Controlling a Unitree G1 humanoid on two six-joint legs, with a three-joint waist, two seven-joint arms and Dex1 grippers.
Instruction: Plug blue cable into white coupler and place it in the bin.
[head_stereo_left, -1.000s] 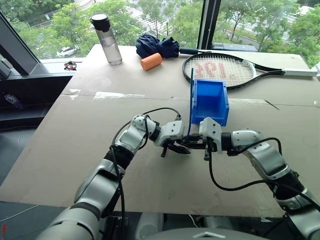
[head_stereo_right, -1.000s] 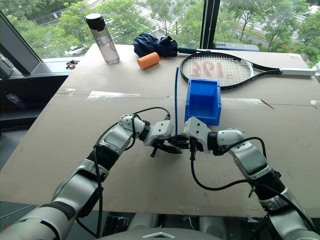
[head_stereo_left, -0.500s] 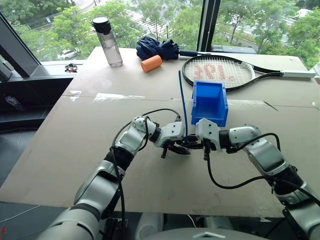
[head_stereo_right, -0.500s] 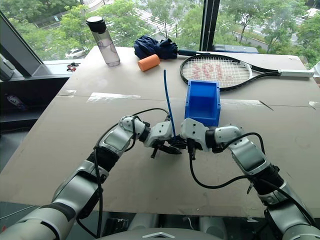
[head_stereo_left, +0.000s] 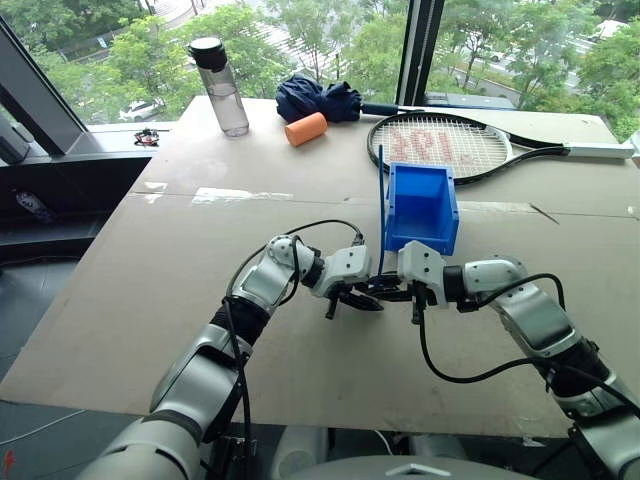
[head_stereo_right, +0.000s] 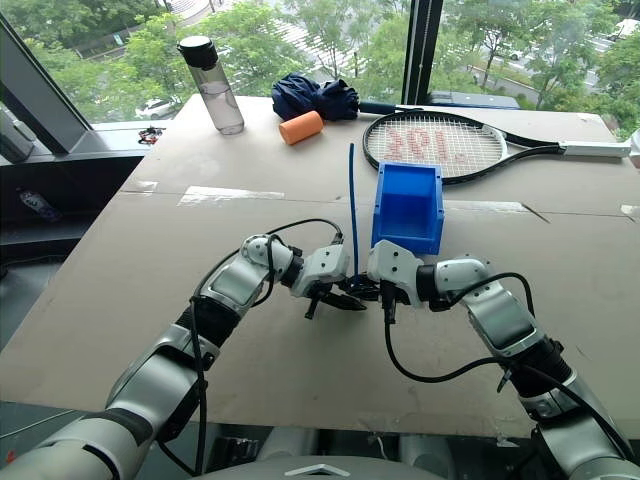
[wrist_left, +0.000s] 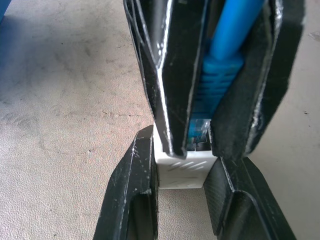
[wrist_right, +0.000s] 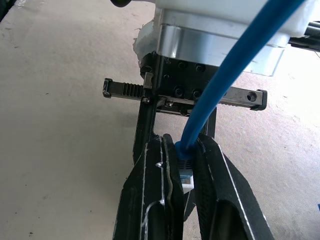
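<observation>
My right gripper has the blue cable's plug end, and my left gripper has the white coupler. Next, my left gripper should let go, and I set them down with my right gripper on the bin's bottom near its front side (head_stereo_left: 412, 223).
My two grippers meet tip to tip just above the cardboard table, in front of the bin (head_stereo_left: 424, 232), a small blue open-topped box. My left gripper (head_stereo_left: 362, 297) is shut on the white coupler (wrist_left: 184, 169), a tiny white block between its black fingers (wrist_left: 134, 196). Facing it, my right gripper (head_stereo_left: 394, 292) is shut on the plug end of the blue cable (head_stereo_left: 380, 205). The cable's clear plug (wrist_left: 198, 134) sits at the coupler's socket; how deep it sits I cannot tell. The rest of the cable (wrist_right: 227, 82) rises almost upright beside the bin's left wall.
At the back of the table lie a tennis racket (head_stereo_left: 450, 142), an orange cylinder (head_stereo_left: 304, 128), a dark blue bundle (head_stereo_left: 318, 97) and a water bottle (head_stereo_left: 220, 85). The table's front edge (head_stereo_left: 300, 400) runs close under my arms.
The cable's free end leaned left half a second ago and stands nearly upright again. Both grippers have stayed together, holding coupler and plug.
</observation>
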